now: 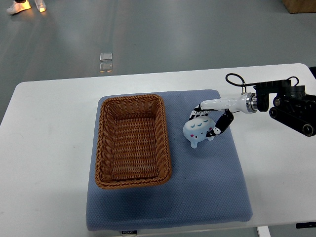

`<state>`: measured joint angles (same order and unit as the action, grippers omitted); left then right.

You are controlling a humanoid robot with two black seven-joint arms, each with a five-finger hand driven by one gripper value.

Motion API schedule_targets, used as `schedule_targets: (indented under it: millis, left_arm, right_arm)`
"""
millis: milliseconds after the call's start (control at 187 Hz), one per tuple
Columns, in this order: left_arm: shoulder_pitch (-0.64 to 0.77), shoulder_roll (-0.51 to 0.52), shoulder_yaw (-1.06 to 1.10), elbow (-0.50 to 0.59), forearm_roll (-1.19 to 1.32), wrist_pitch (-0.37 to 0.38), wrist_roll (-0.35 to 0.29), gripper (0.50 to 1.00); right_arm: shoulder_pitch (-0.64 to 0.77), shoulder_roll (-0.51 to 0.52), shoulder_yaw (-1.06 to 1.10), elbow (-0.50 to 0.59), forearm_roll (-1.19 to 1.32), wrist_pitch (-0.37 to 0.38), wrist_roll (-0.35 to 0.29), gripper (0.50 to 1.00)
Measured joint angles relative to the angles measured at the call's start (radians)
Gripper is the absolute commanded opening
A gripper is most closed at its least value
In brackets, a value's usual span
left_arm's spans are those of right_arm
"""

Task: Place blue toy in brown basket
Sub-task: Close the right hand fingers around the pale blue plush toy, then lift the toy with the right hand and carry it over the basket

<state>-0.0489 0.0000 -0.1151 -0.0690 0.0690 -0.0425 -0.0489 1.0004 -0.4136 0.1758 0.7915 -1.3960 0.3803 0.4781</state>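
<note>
My right gripper has the blue toy. Next, I let go of it with that gripper inside the far end of the brown basket (128, 111).
The blue toy (197, 131), a pale blue round creature with pink dots, rests on the blue mat (207, 187) just right of the brown wicker basket (132, 100). The basket is rectangular and empty, and stands on the left half of the mat. My right hand (211, 117) reaches in from the right edge. Its white and black fingers (224, 122) are curled around the toy's upper right side. The toy is outside the basket, about a hand's width from its right rim. The left arm is not in view.
The mat lies on a white table (44, 148). The right forearm with its black cable (286, 103) crosses the table's right side. On the grey floor beyond are a small clear object (105, 61), a person's shoes (22, 6) and a cardboard box corner (300, 5).
</note>
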Motion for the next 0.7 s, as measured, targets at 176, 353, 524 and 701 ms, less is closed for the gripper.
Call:
schedule_targets:
  millis: [176, 353, 524, 701]
  left_arm:
    - [0.001, 0.0, 0.0, 0.0, 0.0, 0.0, 0.0, 1.0]
    - [0.001, 0.0, 0.0, 0.0, 0.0, 0.0, 0.0, 1.0]
    - [0.001, 0.0, -0.001, 0.0, 0.0, 0.0, 0.001, 1.0]
    - [0.001, 0.0, 0.0, 0.0, 0.0, 0.0, 0.001, 1.0]
  right_arm:
    - [0.023, -0.009, 0.014, 0.001, 0.001, -0.012, 0.003, 0.5]
    - [0.073, -0.02, 0.025, 0.004, 0.005, -0.034, 0.015, 0.5]
    - [0.15, -0.006, 0.025, 0.007, 0.012, -0.047, 0.022, 0.5]
    - [0.239, 0.043, 0.021, 0.01, 0.024, -0.047, 0.026, 0.5]
